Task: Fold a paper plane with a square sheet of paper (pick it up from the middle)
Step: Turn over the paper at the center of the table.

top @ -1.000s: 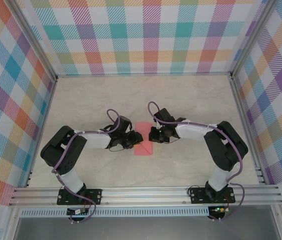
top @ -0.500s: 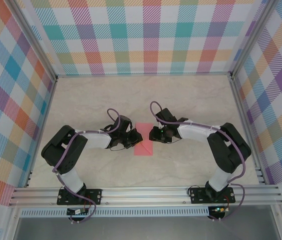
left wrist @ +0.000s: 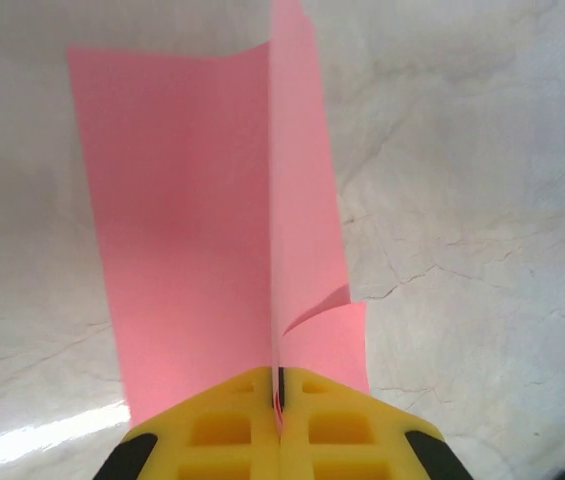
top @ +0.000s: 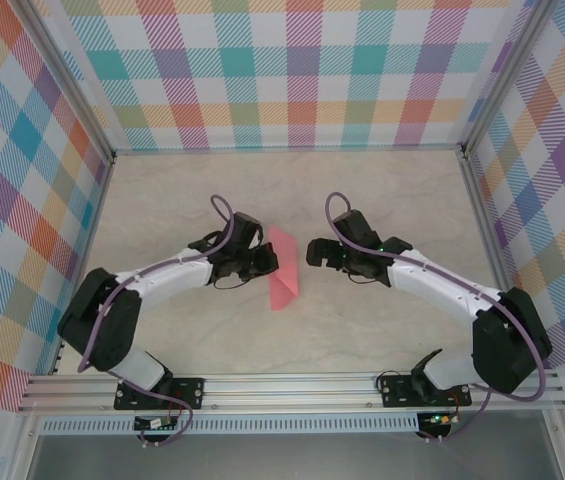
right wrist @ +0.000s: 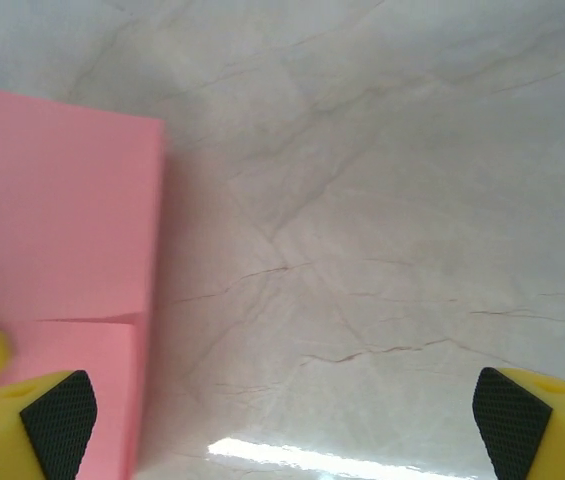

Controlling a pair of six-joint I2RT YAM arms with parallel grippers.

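Note:
Next, I put the folded salmon-pink sheet of paper down flat on the marbled tabletop [top: 258,261] under my left gripper and let go of it.
The salmon-pink sheet of paper [top: 283,268] is folded along a centre crease and stands up off the table in the middle. My left gripper [top: 265,262] is at its left side and shut on it. In the left wrist view the yellow fingers [left wrist: 224,428] pinch the crease of the sheet [left wrist: 192,200], and its two flaps spread away from them. My right gripper [top: 314,253] hangs just right of the paper, open and apart from it. Its fingertips [right wrist: 54,412] stand wide with bare table between them, and the sheet [right wrist: 52,220] lies at the left edge of that view.
The marbled tabletop [top: 382,190] is ringed by an aluminium frame [top: 292,385] and checked cloth walls. Both arm bases sit at the near edge. Purple cables loop over both wrists.
The left gripper closed on the paper and raised it, its arm stretching out from the base. The right gripper opened, let go and drew back to the right.

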